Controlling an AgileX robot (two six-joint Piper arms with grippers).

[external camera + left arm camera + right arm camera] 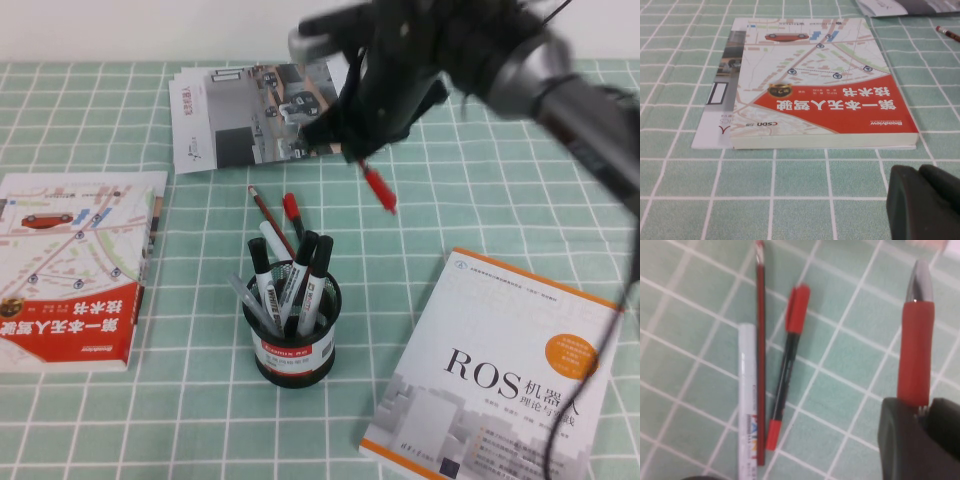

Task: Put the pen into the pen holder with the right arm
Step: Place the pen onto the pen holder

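My right gripper is to put the red pen, now above the table behind the holder, inside the pen holder's front rim (264, 323). It will let go there, in front of the black-capped white markers.
My right gripper (357, 148) hangs above the table behind the pen holder (292, 335) and is shut on the red pen (379, 188). The pen points down and to the right. In the right wrist view the pen (916, 350) sticks out from between the fingers of my right gripper (920, 412), silver tip first. The black mesh holder holds black-capped white markers (300, 270); a thin red pencil (268, 215) and a red-capped marker (292, 212) lie on the table behind it. That marker (787, 365) and the pencil (760, 340) also show in the right wrist view. My left gripper (920, 175) is low over the cloth beside a book, shut and empty.
A red-and-white book (70, 270) lies at the left, also in the left wrist view (820, 90). A white ROS book (500, 390) lies at the front right. Magazines (240, 115) lie at the back. A green checked cloth (450, 200) covers the table.
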